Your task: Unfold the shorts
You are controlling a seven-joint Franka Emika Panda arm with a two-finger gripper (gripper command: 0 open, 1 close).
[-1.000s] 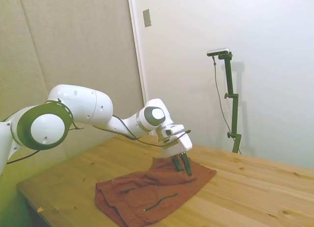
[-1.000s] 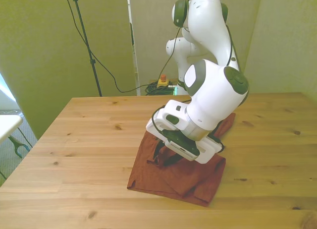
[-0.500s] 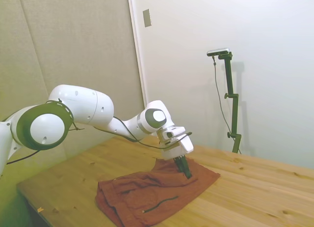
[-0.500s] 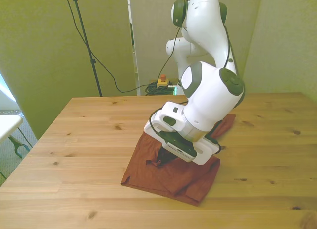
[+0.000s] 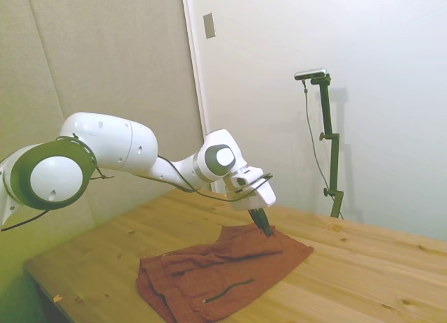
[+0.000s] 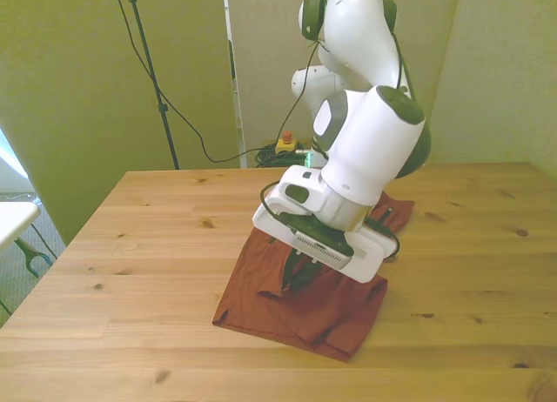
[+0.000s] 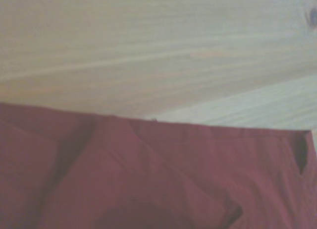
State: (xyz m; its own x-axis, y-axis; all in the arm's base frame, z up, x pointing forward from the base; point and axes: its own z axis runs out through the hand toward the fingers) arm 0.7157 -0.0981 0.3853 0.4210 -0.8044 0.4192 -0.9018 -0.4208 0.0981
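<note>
Next, my gripper releases the pinched top layer of the shorts onto the bare wood [image 5: 225, 210], just a little beyond the far edge of the shorts.
The rust-red shorts [image 5: 209, 270] lie folded and rumpled in the middle of the wooden table [image 5: 363, 281], a dark zipper [image 5: 227, 291] showing on the near layer. My gripper [image 5: 265, 228] tilts down onto their far edge, fingers pressed together on a pinch of the top layer, which peaks up slightly there. In the front view the white hand hangs over the shorts [image 6: 322, 319] and the dark fingertips of the gripper [image 6: 294, 276] meet the cloth beneath it. The wrist view shows the shorts [image 7: 163, 179] with a straight hem against bare wood.
Bare wood of the table [image 6: 148, 245] stretches on all sides of the cloth. A wall with a door frame stands behind the table in the side view. Cables and a red button box [image 6: 285, 143] lie on the floor beyond the far edge.
The fingers, apart a second ago, have come together on the top layer of the shorts. The hand has risen a little, and the cloth has slid slightly toward the front view's left.
</note>
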